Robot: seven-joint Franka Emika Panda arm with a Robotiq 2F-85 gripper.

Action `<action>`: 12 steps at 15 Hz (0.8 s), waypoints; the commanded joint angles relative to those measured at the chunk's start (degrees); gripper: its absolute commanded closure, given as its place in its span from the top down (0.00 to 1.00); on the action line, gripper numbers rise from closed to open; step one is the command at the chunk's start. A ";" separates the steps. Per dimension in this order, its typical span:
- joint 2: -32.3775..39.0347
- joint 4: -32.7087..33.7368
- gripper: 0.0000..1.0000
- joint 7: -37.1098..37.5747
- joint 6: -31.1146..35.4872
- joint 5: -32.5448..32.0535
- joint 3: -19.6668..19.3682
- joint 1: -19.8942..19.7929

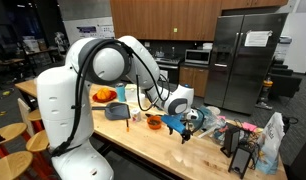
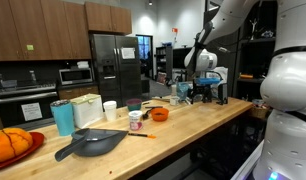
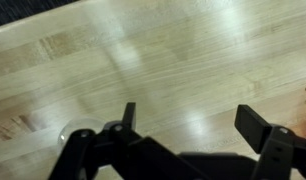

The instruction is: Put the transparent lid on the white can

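The transparent lid's rim point(image 1: 200, 147) point(image 3: 100, 127), on the wooden counter near the bags, is next for my gripper, which should go to it and close there.
The white can point(image 2: 110, 110) stands upright on the wooden counter, between bigger white containers and the orange bowl point(image 2: 160, 114). My gripper point(image 2: 198, 94) hangs low over the counter's far end, well away from the can. It also shows in an exterior view point(image 1: 183, 124), just past the orange bowl point(image 1: 153, 122). In the wrist view the gripper point(image 3: 193, 125) is open, with only bare wood between its fingers. A faint round clear rim point(image 3: 71, 130) lies by the left finger; I cannot tell if it is the transparent lid.
A dark pan point(image 2: 88, 143), a teal cup point(image 2: 62, 117) and a pumpkin point(image 2: 8, 145) on a red plate sit along the counter. Bags and clutter point(image 1: 243, 140) crowd the end near the gripper. The robot's white body point(image 1: 68, 110) blocks part of the counter.
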 commanded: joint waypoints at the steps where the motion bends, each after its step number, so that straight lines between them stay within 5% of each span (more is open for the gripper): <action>1: 1.84 1.78 1.00 1.02 0.11 -0.55 0.02 -1.35; 12: 5.37 4.13 1.00 -4.61 -1.06 -2.45 -0.44 -3.75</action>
